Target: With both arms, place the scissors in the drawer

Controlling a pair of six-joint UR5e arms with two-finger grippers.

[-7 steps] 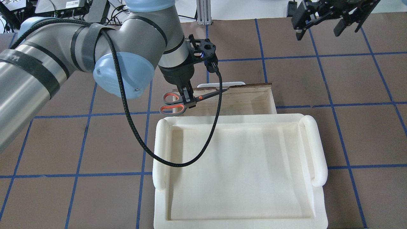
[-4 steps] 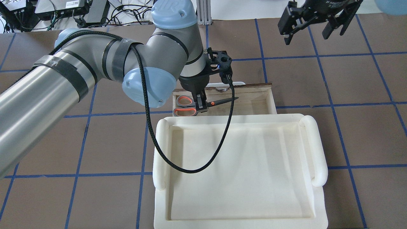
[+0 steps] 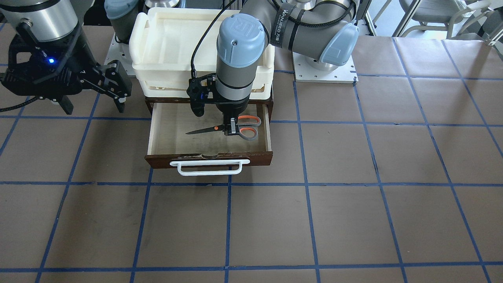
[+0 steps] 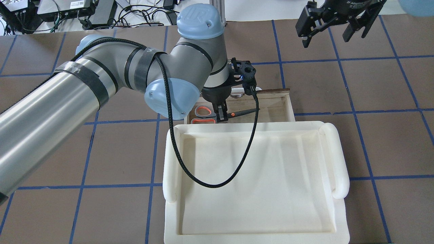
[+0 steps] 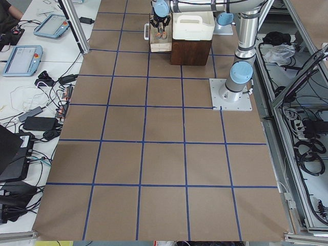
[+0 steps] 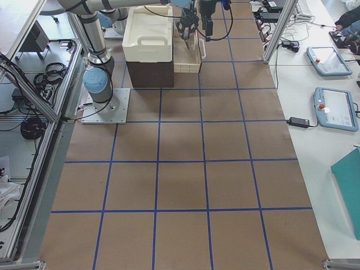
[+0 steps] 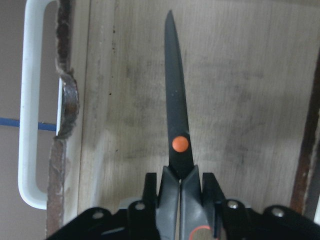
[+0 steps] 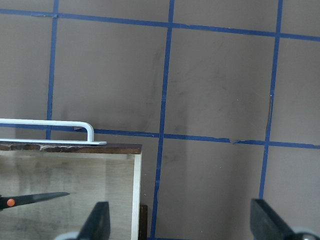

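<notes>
I need to release the scissors with my left gripper on the middle of the drawer's pale bottom [image 3: 219, 134] [image 7: 187, 125], behind the white bar handle.
The scissors [image 3: 217, 127] are held level inside the open drawer [image 3: 208, 159], blades pointing along it, close over its pale floor; I cannot tell if they touch. My left gripper [image 3: 232, 130] is shut on them just behind the orange pivot. The left wrist view shows the blade [image 7: 178, 120] ahead of the closed fingers [image 7: 150, 187], with the white bar handle [image 7: 27, 100] at the left. From overhead, the scissors [image 4: 202, 111] and left gripper [image 4: 221, 117] sit at the drawer's [image 4: 290, 107] left end. My right gripper [image 4: 326, 36] is open and empty, raised beyond the drawer's right end.
A cream-white plastic tray [image 4: 172, 162] sits on top of the dark brown cabinet [image 6: 149, 73] behind the drawer. The left arm's black cable [image 4: 190, 169] hangs over the tray. The brown table has blue tape grid lines [image 3: 306, 184].
My left arm has carried the scissors to the right and down, from over the drawer's left edge to inside it. My right gripper has shifted slightly left and stays open.
</notes>
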